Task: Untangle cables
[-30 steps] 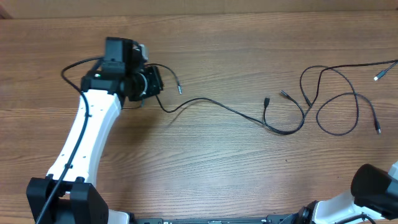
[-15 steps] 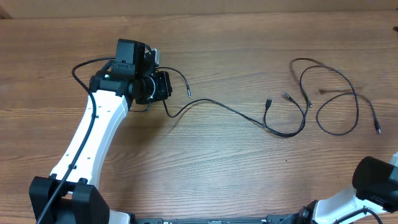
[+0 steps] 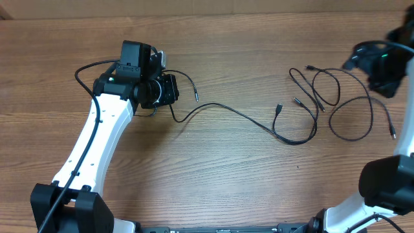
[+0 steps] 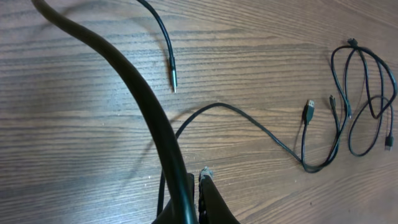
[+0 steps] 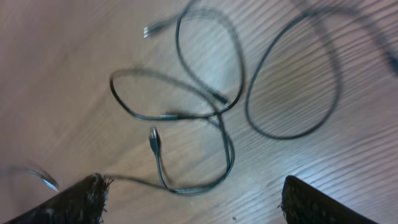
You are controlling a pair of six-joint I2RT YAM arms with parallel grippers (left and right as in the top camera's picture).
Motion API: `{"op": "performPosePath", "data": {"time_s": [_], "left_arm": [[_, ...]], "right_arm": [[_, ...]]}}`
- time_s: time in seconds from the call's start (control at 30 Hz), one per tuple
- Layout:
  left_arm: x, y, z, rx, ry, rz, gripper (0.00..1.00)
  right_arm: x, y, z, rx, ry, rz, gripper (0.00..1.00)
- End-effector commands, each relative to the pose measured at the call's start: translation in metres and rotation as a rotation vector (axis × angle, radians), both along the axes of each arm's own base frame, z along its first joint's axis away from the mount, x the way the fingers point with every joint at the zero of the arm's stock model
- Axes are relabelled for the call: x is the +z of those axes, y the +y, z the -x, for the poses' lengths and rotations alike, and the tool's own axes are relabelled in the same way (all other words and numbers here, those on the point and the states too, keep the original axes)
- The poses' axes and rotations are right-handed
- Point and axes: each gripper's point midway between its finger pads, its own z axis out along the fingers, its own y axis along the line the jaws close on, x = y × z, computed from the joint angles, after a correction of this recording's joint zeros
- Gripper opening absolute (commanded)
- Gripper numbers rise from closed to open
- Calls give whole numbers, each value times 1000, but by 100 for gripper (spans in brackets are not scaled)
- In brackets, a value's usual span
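The tangle's crossing [image 3: 315, 112] [image 5: 215, 116] between the facing plugs is the next place my right gripper will go to and close on the black cables.
Several thin black cables lie on the wooden table. One long cable [image 3: 233, 113] runs from my left gripper [image 3: 171, 90] rightward to a tangle of loops [image 3: 336, 97]. My left gripper [image 4: 200, 177] is shut on this cable [image 4: 249, 121], whose short free end [image 4: 172, 68] lies ahead of it. A small plug [image 3: 278, 107] lies in mid-table. My right gripper [image 3: 362, 58] hovers open over the tangle's far right. In the right wrist view my right gripper [image 5: 196, 199] has wide-apart fingers, and the looped cables [image 5: 205, 112] lie on the wood below, untouched.
The table's back edge [image 3: 207, 14] runs along the top of the overhead view. My left arm's own thicker black cable [image 3: 84, 68] loops out to its left. The right arm's base [image 3: 388, 184] sits at the bottom right corner.
My right gripper has opened and come into view at the top right. The cable end that ran off the right edge now lies folded by the tangle. My left gripper shifted slightly right, then stayed.
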Motion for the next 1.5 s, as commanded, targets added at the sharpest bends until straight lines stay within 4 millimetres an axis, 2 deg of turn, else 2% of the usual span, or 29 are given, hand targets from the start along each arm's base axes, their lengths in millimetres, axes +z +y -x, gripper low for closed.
{"op": "performPosePath", "data": {"time_s": [0.0, 0.07, 0.23, 0.47, 0.57, 0.7, 0.77, 0.83, 0.9, 0.97, 1.03, 1.17, 1.47], "left_arm": [[7, -1, -1, -20, -30, -12, 4], [6, -1, -1, -20, -28, -12, 4], [6, -1, -1, -20, -29, -12, 4], [6, -1, -1, -19, -28, -12, 4], [6, -1, -1, -20, -27, -12, 4], [6, -1, -1, -20, -27, -12, 4], [6, -1, -1, -20, -27, -12, 4], [6, -1, -1, -20, -27, -12, 4], [6, -1, -1, -20, -27, -12, 4], [6, -1, -1, -20, -27, -12, 4], [6, -1, -1, -20, -27, -12, 4], [6, -1, -1, -20, -27, -12, 4], [3, 0, 4, -20, -2, -16, 4]], "right_arm": [[-36, 17, 2, 92, 70, 11, 88], [-57, 24, 3, 116, 98, 21, 89], [-93, 37, -4, 147, 85, 24, 89], [-128, 50, -28, 187, -25, 48, 89], [-142, 59, -31, 243, -54, 63, 89], [-151, 61, -29, 274, -47, 102, 88], [-152, 52, -26, 252, -24, 149, 72], [-154, 36, -17, 172, 26, 221, 65], [-154, 16, -3, 54, 92, 302, 66], [-154, 6, 9, -15, 140, 336, 71], [-156, 8, 20, -34, 180, 316, 75], [-164, 25, 28, -12, 204, 223, 78], [-191, 25, 25, -19, 149, 224, 75]]}}
